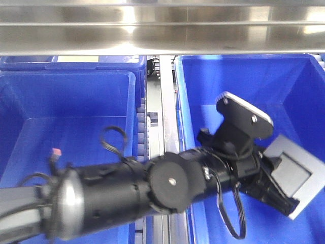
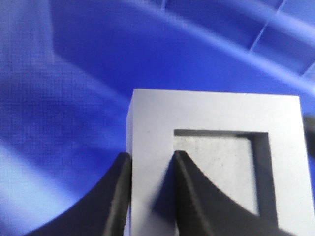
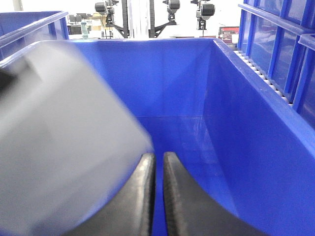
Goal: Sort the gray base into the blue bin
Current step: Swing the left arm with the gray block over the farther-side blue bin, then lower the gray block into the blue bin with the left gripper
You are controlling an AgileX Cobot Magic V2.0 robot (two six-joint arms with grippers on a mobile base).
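Next, my left gripper releases the gray base on the blue bin's bare bottom (image 1: 297,221), just below my fingers.
The gray base (image 1: 297,175) is a gray block with a square recess, held tilted above the floor of the right blue bin (image 1: 284,86). My left gripper (image 1: 277,195) reaches in from the lower left. In the left wrist view it (image 2: 152,156) is shut on the base (image 2: 216,118), with one finger outside the wall and one in the recess. The bin's blue wall (image 2: 88,73) lies behind. In the right wrist view my right gripper (image 3: 158,156) is shut and empty inside the bin (image 3: 256,137). The base (image 3: 59,147) shows as a gray blur at its left.
A second blue bin (image 1: 66,101) stands on the left, with another (image 1: 76,62) behind it. A metal roller track (image 1: 165,127) runs between the bins. A steel shelf rail (image 1: 162,35) crosses the top. Loose black cables (image 1: 114,140) hang off the arm.
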